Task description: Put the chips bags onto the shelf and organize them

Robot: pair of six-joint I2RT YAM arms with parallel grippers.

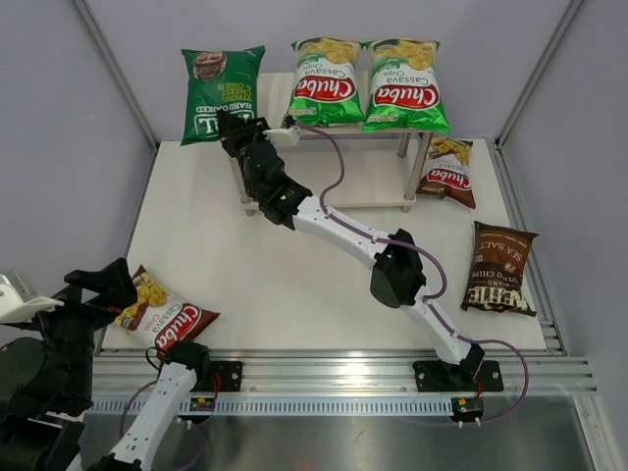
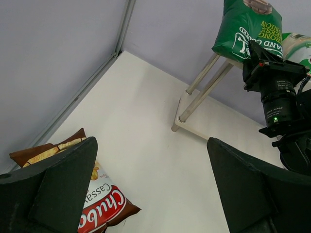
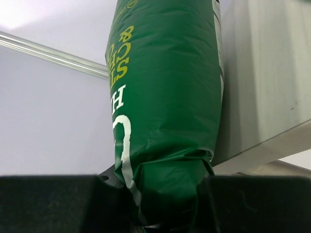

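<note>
The dark green bag sticks out past the end of the top board, so the robot's right gripper will regrip the bag's lower edge and pull it toward the bright green bags (image 1: 278,95).
My right gripper (image 1: 235,126) is shut on the lower edge of the dark green bag (image 1: 221,90) and holds it at the left end of the shelf (image 1: 385,130), beside the top board. In the right wrist view the fingers (image 3: 53,204) pinch the bag (image 3: 165,97) next to the board (image 3: 267,87). Two bright green Chuba bags (image 1: 327,83) (image 1: 405,86) lie on the top board. A brown-red Chuba bag (image 1: 446,169) leans by the shelf's right legs. My left gripper (image 1: 103,287) is open and empty over another brown-red Chuba bag (image 1: 165,316), which also shows in the left wrist view (image 2: 99,208).
A dark brown bag (image 1: 498,268) lies flat at the right side of the table. The shelf's lower board (image 1: 339,191) shows under the right arm. Grey enclosure walls stand left, right and behind. A metal rail (image 1: 343,371) runs along the near edge.
</note>
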